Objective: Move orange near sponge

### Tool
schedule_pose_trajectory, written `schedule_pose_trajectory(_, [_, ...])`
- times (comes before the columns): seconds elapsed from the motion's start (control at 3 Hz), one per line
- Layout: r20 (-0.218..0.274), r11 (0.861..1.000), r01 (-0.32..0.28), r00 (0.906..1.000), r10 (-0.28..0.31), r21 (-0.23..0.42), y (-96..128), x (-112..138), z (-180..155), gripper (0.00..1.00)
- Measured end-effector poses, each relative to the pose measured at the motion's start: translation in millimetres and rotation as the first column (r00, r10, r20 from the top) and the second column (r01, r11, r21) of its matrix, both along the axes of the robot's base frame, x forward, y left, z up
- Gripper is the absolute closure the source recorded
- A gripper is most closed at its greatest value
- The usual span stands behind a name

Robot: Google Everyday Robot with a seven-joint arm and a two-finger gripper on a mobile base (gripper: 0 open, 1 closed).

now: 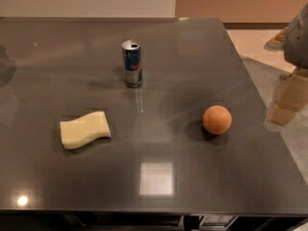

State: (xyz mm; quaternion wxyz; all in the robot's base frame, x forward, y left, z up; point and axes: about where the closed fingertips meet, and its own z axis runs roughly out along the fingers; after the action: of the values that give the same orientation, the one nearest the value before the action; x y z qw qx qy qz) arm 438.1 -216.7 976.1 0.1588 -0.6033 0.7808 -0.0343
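The orange is next for my right gripper, which should go to it and then close on the orange's side (225, 119) that faces away from the sponge.
The orange (216, 119) is a small round fruit resting on the dark table (159, 186), right of centre. The sponge (84, 129) is a flat pale-yellow block with wavy edges, lying on the table's left side, far from the orange. My open right gripper hangs at the right edge of the view, over the table's right edge. It is to the right of the orange, apart from it, and holds nothing that I can see.
A blue-and-silver drink can (132, 63) stands upright at the back centre of the table. The table's right edge runs diagonally just past the orange, with floor (288, 143) beyond it. A wall stands behind the table's far edge.
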Motion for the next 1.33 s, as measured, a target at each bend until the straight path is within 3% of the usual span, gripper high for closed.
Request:
schedule_pose_trajectory(0.67, [-0.025,1.0,-0.013,0.9996,0.014,0.028,8,2,-20,0.0])
schedule_pose_trajectory(1.33, [-0.079,0.991,-0.05,0.995,0.06,0.122,26,2,-69,0.0])
